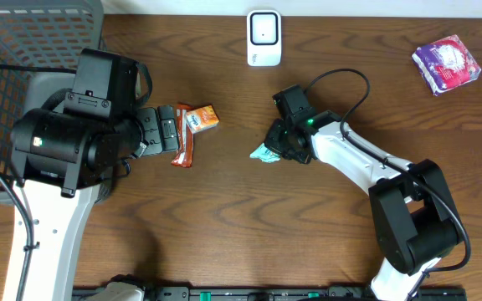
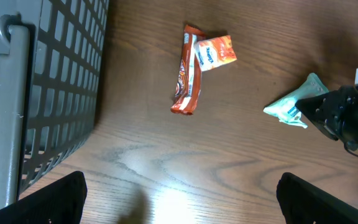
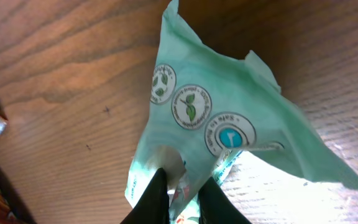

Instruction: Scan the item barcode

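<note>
The mint-green packet's lower edge has just a small fold pinched in my right gripper, so I should open and grip closer to the blue badge (image 3: pixel 230 137) before I lift the packet.
The item in hand is a mint-green packet (image 3: pixel 216 118) printed with round leaf badges. My right gripper (image 3: pixel 183 180) is shut on its lower edge, its plastic film pinched between the two black fingers. From overhead the packet (image 1: pixel 264 153) pokes out left of the right gripper (image 1: pixel 276 149), near the table's middle. No barcode shows on it. A white scanner (image 1: pixel 264 38) stands at the back edge. My left gripper (image 2: pixel 182 205) hangs open over bare wood, well left of the packet (image 2: pixel 294 102).
An orange packet (image 1: pixel 202 119) and a red-brown bar (image 1: pixel 183 144) lie just right of the left gripper (image 1: pixel 167 130). A grey plastic basket (image 1: pixel 23 50) fills the far left. A purple packet (image 1: pixel 447 63) lies at the back right.
</note>
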You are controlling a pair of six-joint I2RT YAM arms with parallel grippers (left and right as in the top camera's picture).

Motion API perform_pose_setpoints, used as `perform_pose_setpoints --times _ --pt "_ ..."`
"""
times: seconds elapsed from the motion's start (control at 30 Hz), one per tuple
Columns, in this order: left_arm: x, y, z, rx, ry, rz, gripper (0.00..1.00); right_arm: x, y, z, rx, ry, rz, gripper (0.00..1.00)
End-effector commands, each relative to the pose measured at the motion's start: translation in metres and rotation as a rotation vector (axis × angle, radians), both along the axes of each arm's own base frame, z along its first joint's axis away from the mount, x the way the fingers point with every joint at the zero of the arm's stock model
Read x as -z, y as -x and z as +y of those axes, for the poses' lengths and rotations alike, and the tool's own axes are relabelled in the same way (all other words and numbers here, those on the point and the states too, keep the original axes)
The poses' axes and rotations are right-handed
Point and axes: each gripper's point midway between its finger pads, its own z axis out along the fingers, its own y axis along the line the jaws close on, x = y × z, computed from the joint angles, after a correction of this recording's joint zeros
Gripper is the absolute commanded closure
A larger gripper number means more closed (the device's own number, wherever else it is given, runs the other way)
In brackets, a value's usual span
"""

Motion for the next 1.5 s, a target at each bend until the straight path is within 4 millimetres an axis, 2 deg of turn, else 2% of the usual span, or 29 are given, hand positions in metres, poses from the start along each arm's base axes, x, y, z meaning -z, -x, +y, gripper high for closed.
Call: perform_pose_setpoints --times 0.0,0.03,0.07,0.13,0.17,0.23,0.4,0.47,0.53,0.6,0.63,0.73,0.8,0.97,1.0,1.07,1.13,1.2,1.33,1.37,1.4,1.47 --pt "0.000 0.000 0.002 -0.020 0.002 0.001 0.02 0.004 0.004 0.004 -0.023 -0.039 0.029 0.84" --pt "0.000 0.000 0.002 -0.019 0.002 0.001 0.02 0.004 0.006 0.005 -0.026 -0.050 0.037 0.72" --pt "0.000 0.000 0.002 -0.019 0.002 0.001 0.02 0.005 0.007 0.003 -0.030 -0.040 0.040 0.55" --pt "0.000 0.000 0.002 -0.019 0.002 0.001 0.02 0.008 0.005 -0.006 -0.039 0.012 0.019 0.42" --pt "0.000 0.000 0.002 -0.019 0.002 0.001 0.02 0.011 0.005 -0.011 -0.030 0.045 0.011 0.41" --pt "0.000 0.000 0.002 -0.019 0.002 0.001 0.02 0.014 0.002 -0.012 -0.024 0.069 -0.018 0.43" --pt "0.000 0.000 0.002 -0.019 0.002 0.001 0.02 0.009 -0.009 0.000 -0.043 0.040 -0.087 0.45" --pt "0.000 0.000 0.002 -0.019 0.002 0.001 0.02 0.006 -0.013 0.004 -0.048 0.017 -0.104 0.53" --pt "0.000 0.000 0.002 -0.019 0.002 0.001 0.02 0.004 -0.012 0.011 -0.062 -0.018 -0.099 0.71" --pt "0.000 0.000 0.002 -0.019 0.002 0.001 0.02 0.001 -0.009 0.019 -0.083 -0.081 -0.076 0.97" --pt "0.000 0.000 0.002 -0.019 0.002 0.001 0.02 -0.003 -0.007 0.026 -0.096 -0.135 -0.059 0.99" --pt "0.000 0.000 0.002 -0.019 0.002 0.001 0.02 -0.025 -0.003 0.046 -0.100 -0.348 0.007 0.99" --pt "0.000 0.000 0.002 -0.019 0.002 0.001 0.02 -0.043 -0.003 0.052 -0.072 -0.493 0.069 0.99" --pt "0.000 0.000 0.002 -0.019 0.002 0.001 0.02 -0.088 0.002 0.051 0.038 -0.830 0.307 0.98" --pt "0.000 0.000 0.002 -0.019 0.002 0.001 0.02 -0.099 0.005 0.049 0.085 -0.909 0.406 0.99" --pt "0.000 0.000 0.002 -0.019 0.002 0.001 0.02 -0.110 0.006 0.043 0.124 -0.978 0.491 0.99" --pt "0.000 0.000 0.002 -0.019 0.002 0.001 0.02 -0.113 -0.005 0.037 0.091 -0.982 0.405 0.99" --pt "0.000 0.000 0.002 -0.019 0.002 0.001 0.02 -0.111 -0.017 0.036 -0.033 -0.935 0.211 0.99" --pt "0.000 0.000 0.002 -0.019 0.002 0.001 0.02 -0.102 -0.017 0.042 -0.216 -0.839 0.028 0.95" --pt "0.000 0.000 0.002 -0.019 0.002 0.001 0.02 -0.094 -0.017 0.043 -0.274 -0.768 -0.038 0.89" --pt "0.000 0.000 0.002 -0.019 0.002 0.001 0.02 -0.081 -0.016 0.043 -0.283 -0.684 -0.061 0.78" --pt "0.000 0.000 0.002 -0.019 0.002 0.001 0.02 -0.062 -0.018 0.036 -0.264 -0.551 -0.076 0.64"
